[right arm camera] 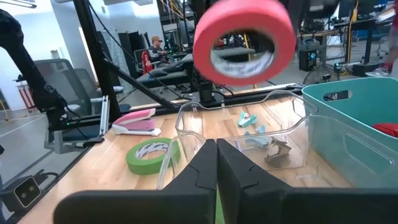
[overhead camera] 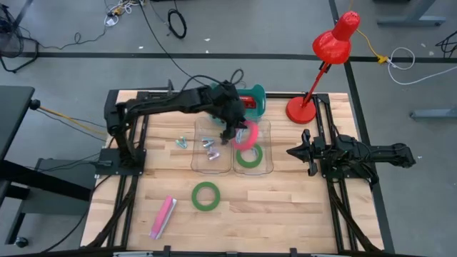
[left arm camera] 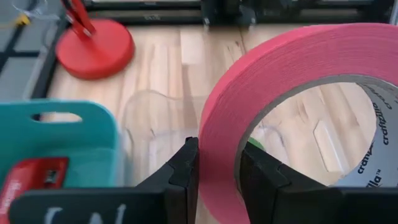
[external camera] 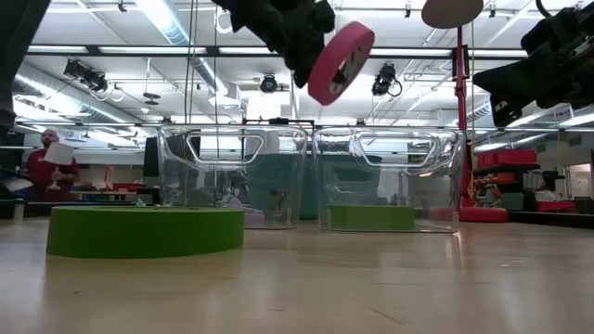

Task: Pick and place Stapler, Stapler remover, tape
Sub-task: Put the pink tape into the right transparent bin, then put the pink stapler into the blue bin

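Observation:
The red-pink tape roll, now high above that bin, will be released by my left gripper onto the green tape roll in the clear bin (overhead camera: 255, 142) (left arm camera: 206, 153).
My left gripper (overhead camera: 230, 132) is shut on the red-pink tape roll (overhead camera: 247, 134), high above the right one of two clear bins (overhead camera: 270, 158); the roll also shows in the low view (external camera: 341, 60). One green tape roll (overhead camera: 249, 156) lies flat in that bin. Another green roll (overhead camera: 206, 195) lies flat on the table nearer the front edge. A pink stapler (overhead camera: 163, 215) lies at the front left. Small staple removers (overhead camera: 208, 148) lie in the left clear bin (overhead camera: 194, 153). My right gripper (overhead camera: 291, 151) is shut and empty at the table's right. My left gripper pinches the wall of the red-pink tape ring (left arm camera: 217, 186), with one finger (left arm camera: 261, 177) inside the open centre and the other finger (left arm camera: 185, 171) outside. The roll is lifted clear above the bins, tilted, standing out beyond the fingertips.
A teal bin (overhead camera: 258, 96) holding a red object (left arm camera: 31, 180) stands behind the clear bins. A red desk lamp has its base (overhead camera: 301, 108) at the far right, its head over the far edge. People show in the room beyond the table.

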Available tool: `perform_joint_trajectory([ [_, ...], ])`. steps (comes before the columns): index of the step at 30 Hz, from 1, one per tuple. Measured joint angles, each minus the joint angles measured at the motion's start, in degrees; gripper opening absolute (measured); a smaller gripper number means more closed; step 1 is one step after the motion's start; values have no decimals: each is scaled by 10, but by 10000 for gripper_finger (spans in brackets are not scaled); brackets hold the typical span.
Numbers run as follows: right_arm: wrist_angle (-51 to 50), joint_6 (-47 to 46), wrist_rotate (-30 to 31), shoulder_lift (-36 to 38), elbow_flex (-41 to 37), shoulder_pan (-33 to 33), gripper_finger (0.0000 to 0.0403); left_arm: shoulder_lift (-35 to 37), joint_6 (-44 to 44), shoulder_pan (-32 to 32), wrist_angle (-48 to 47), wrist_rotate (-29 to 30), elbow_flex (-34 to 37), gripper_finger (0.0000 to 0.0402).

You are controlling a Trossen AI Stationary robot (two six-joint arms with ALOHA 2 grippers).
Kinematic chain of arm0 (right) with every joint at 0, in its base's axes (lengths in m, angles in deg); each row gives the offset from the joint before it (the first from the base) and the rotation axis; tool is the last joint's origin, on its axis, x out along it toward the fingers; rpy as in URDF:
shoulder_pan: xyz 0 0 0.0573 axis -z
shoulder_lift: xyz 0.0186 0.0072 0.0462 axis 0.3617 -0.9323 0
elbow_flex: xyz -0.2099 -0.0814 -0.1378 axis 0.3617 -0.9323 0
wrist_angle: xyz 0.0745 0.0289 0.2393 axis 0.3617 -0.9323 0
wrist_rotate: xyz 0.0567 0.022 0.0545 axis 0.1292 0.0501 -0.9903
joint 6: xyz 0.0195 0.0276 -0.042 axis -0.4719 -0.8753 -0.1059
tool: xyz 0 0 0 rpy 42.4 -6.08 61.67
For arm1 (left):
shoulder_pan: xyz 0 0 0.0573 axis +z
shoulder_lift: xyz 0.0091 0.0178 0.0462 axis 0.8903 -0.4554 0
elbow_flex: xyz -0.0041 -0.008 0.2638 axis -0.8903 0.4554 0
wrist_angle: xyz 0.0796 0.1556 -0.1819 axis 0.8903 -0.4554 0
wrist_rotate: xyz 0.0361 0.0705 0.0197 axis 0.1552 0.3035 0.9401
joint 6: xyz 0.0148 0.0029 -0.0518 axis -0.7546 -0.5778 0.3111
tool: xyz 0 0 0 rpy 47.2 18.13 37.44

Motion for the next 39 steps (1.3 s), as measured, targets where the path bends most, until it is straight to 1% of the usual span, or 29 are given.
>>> perform_joint_trajectory([
  [11, 0, 0, 0, 0, 0, 0, 6, -74, -36, -11, 3, 0, 0, 96],
  [24, 0, 0, 0, 0, 0, 0, 6, -81, -33, -11, 17, 0, 1, 103],
  [27, 0, 0, 0, 0, 0, 0, 6, -81, -29, -11, 17, 0, 1, 125],
  [35, 0, 0, 0, 0, 0, 0, 6, -81, -9, -11, 14, 1, 0, 233],
  [39, 0, 0, 0, 0, 0, 0, 6, -81, -3, -11, 9, 1, 0, 271],
])
